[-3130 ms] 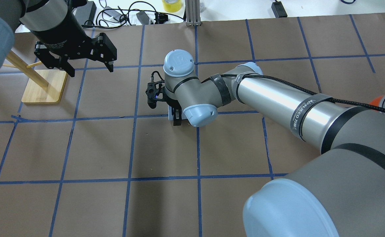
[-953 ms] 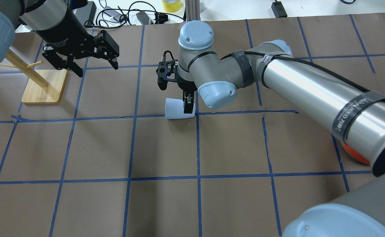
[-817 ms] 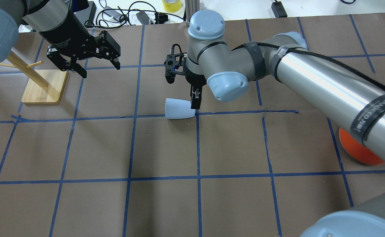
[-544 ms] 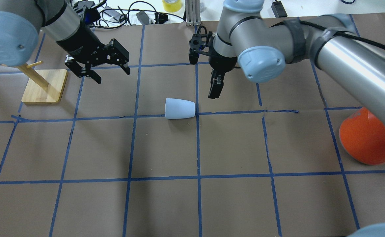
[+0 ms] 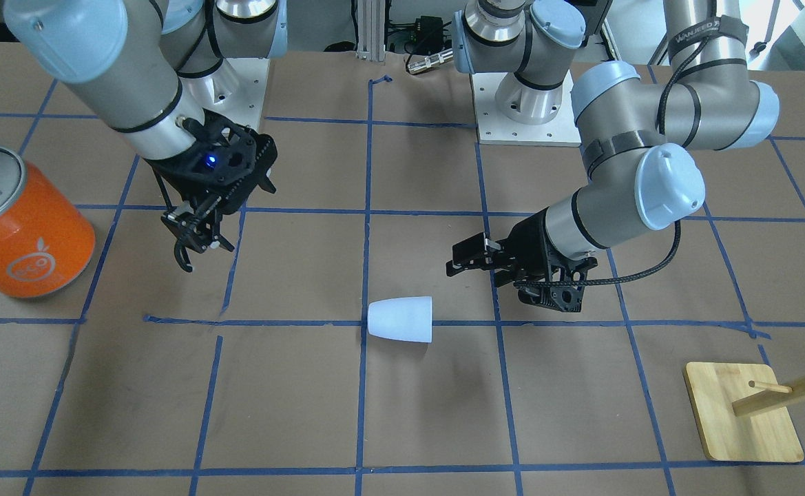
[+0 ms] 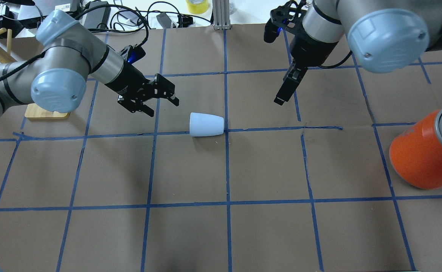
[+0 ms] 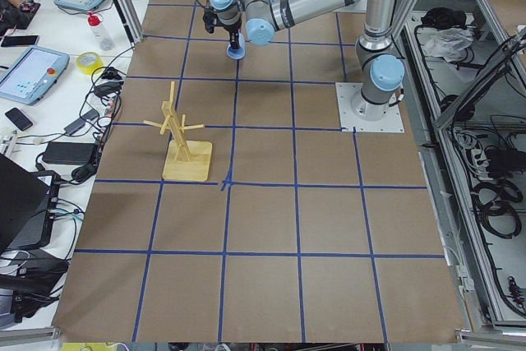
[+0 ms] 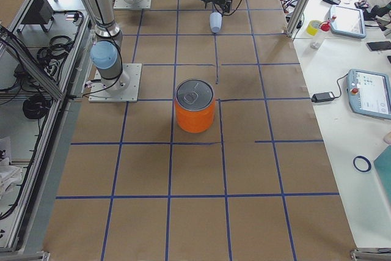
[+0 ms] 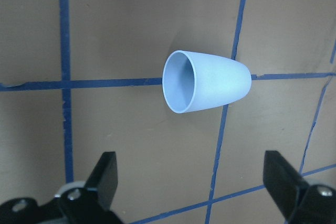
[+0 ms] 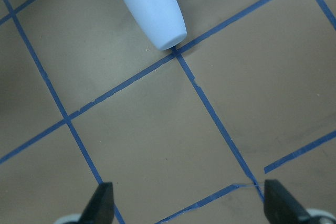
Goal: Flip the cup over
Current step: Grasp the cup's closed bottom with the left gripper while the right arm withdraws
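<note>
My left gripper is going to close on the cup's rim (image 5: pixel 432 303) (image 9: pixel 191 100) on the side nearer the robot, with one finger inside the pale blue cup and one outside.
The cup (image 6: pixel 207 124) is a small pale blue tumbler lying on its side on a blue tape line, free of both grippers. Its mouth points toward my left gripper (image 6: pixel 162 107), which hangs open a short way off to its left. The left wrist view looks into the cup (image 9: pixel 207 81) from between the spread fingers (image 9: pixel 105 174). My right gripper (image 6: pixel 283 94) is open, higher and off to the cup's far right. The cup's (image 10: pixel 155 9) closed end shows at the top of the right wrist view. From the front, the cup (image 5: pixel 400 319) lies between the left gripper (image 5: pixel 458 258) and the right gripper (image 5: pixel 199 251).
A big orange can (image 6: pixel 425 151) with a silver top stands near the right edge. A wooden peg stand (image 5: pixel 743 413) sits at the robot's far left. Cables and a yellow tape roll (image 6: pixel 197 5) lie beyond the table's far edge.
The right gripper let go of the cup, which stays on its side, then rose and pulled back to the far right. The left gripper came down and in toward the cup's mouth.
</note>
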Motion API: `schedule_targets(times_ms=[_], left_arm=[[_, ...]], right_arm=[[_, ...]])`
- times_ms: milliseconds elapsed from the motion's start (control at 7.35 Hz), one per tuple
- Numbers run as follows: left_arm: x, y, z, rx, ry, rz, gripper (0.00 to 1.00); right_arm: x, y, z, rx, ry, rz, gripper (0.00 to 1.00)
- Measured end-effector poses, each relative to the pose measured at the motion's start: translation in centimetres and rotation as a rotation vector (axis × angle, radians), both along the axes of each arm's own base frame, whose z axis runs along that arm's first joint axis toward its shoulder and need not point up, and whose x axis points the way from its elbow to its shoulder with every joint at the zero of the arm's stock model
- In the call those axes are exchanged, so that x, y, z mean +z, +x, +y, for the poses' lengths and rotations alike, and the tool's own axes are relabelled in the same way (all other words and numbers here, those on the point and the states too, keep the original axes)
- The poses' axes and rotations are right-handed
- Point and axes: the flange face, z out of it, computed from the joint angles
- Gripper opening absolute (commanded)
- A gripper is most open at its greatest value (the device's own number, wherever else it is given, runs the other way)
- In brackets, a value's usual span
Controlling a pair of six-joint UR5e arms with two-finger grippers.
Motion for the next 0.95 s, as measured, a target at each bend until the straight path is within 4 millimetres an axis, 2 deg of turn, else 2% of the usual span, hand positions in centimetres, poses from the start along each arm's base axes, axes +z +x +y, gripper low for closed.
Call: schedule_targets(times_ms=[136,408,544,953], left_arm=[[-2.1,-0.3,0.0,-0.031,0.011,0.052,1.0],[-5.8,-0.1,-1.2,-0.06,0.015,0.158,0.97],[-7.5,-0.2,-2.1,-0.045,0.01,0.211,0.92],[-10.1,-0.8,-3.2,0.0,0.009,0.298,0.86]], right_arm=[[2.0,-0.4,1.6,-0.078,0.001,0.015,1.0],[4.3,-1.0,3.4,-0.185,-0.014,0.06,1.0],[5.2,-1.4,4.2,-0.283,-0.019,0.093,1.0],[5.9,-1.9,4.4,-0.371,-0.031,0.109,1.0]])
